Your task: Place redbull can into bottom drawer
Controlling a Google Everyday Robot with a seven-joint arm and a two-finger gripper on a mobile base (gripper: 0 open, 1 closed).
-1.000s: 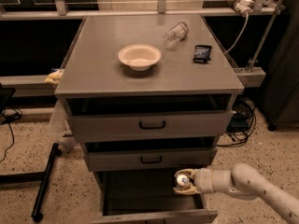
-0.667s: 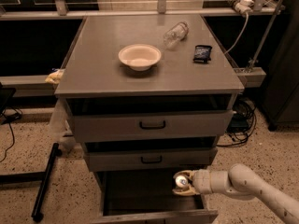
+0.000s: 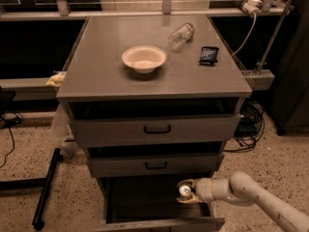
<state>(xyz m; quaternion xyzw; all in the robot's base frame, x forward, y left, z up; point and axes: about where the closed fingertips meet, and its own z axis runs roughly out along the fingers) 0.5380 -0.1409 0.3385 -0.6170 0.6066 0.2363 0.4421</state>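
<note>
Next, my gripper lets go of the redbull can on the bottom drawer's inside [image 3: 184, 197], at a spot close to the side that is nearest to my arm.
My gripper [image 3: 186, 192] reaches in from the lower right, over the right side of the open bottom drawer [image 3: 145, 199]. It is shut on the redbull can [image 3: 185, 191], which lies sideways in the fingers, so only its round silvery top faces the camera. The can hangs just above the drawer's dark interior, below the front of the middle drawer [image 3: 155, 165]. The bottom drawer's plain front panel [image 3: 159, 224] runs along the lower edge of the view.
The top drawer [image 3: 157, 128] and the middle drawer are closed, each with a black handle. On the cabinet top [image 3: 101, 66] sit a white bowl [image 3: 144, 58], a clear plastic bottle [image 3: 181, 33] lying down and a dark packet [image 3: 209, 55]. Cables [image 3: 248, 124] lie on the floor to the right.
My gripper with the can has shifted slightly left and down, closer to the bottom drawer's interior. Nothing else has moved.
</note>
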